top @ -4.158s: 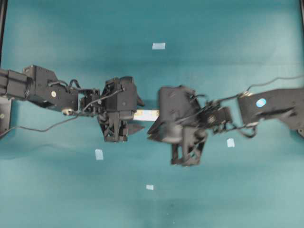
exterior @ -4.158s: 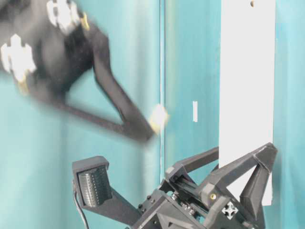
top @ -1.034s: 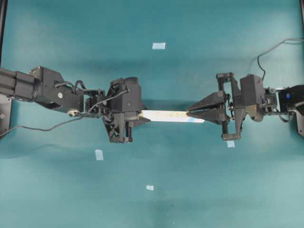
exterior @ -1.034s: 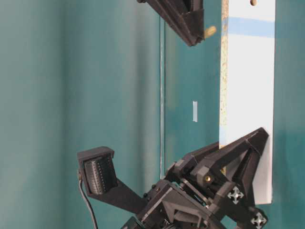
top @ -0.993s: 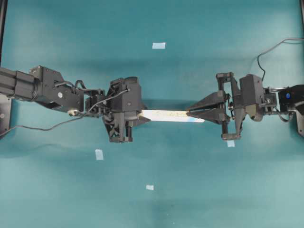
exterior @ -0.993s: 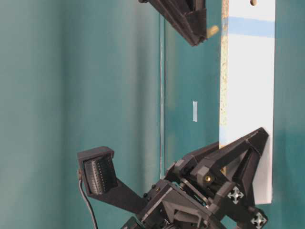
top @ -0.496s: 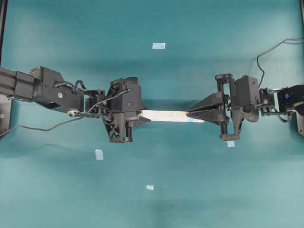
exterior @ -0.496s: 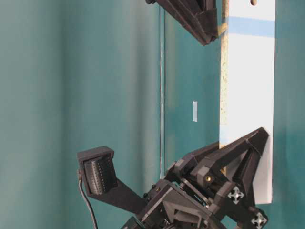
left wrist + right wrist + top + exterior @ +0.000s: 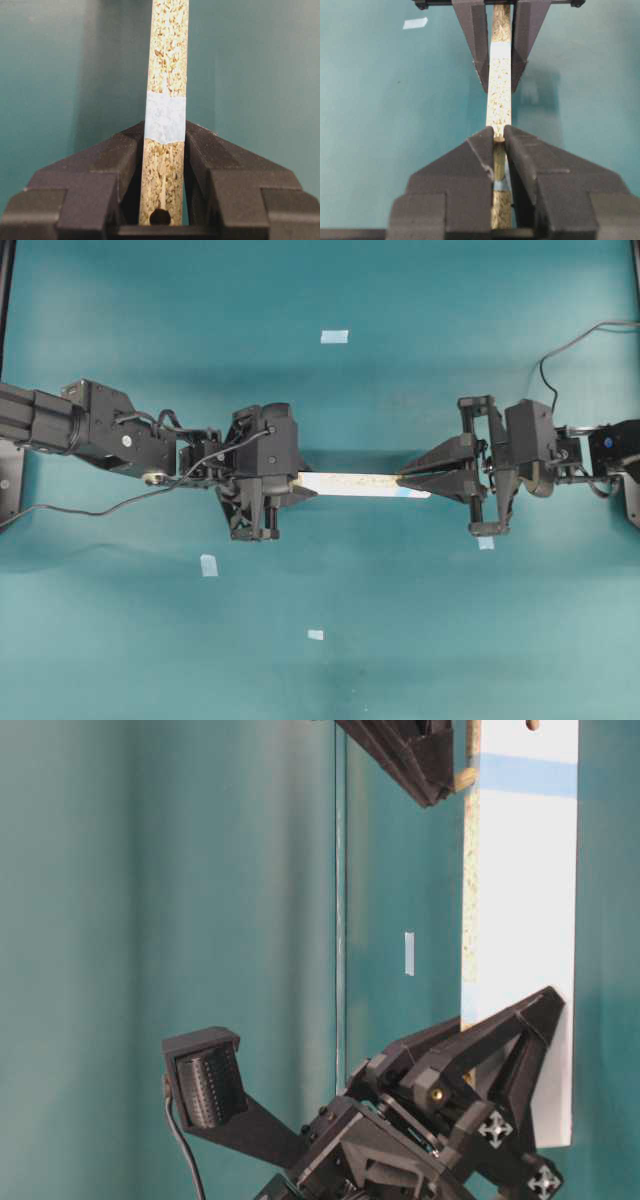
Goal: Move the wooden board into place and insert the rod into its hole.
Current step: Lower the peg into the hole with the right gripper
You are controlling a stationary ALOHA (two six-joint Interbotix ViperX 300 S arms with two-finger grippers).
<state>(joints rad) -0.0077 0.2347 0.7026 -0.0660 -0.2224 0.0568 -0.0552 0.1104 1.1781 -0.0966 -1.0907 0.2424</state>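
Observation:
I will release the rod from my right gripper in the board's chipboard edge, at the pale-blue tape band (image 9: 403, 482) (image 9: 501, 184).
My left gripper (image 9: 300, 484) is shut on one end of the wooden board (image 9: 350, 483) and holds it off the teal table, edge up. In the left wrist view the speckled edge (image 9: 168, 60) runs away between the jaws, with a dark hole (image 9: 160, 216) at their base. At the board's other end my right gripper (image 9: 403, 480) is shut on the rod (image 9: 499, 155). The rod's tip (image 9: 462, 778) touches the chipboard edge beside a pale-blue tape band (image 9: 525, 775). Another hole (image 9: 532, 725) shows on the white face.
Small pale-blue tape squares lie on the table at the back (image 9: 334, 337), front left (image 9: 208, 565), front middle (image 9: 315, 634) and under the right arm (image 9: 485, 542). A black cable (image 9: 575, 340) loops at the right.
Over the last second the right gripper lowered the rod until its tip met the board's upper edge, then shifted slightly right in the overhead view. The left gripper and board have stayed still.

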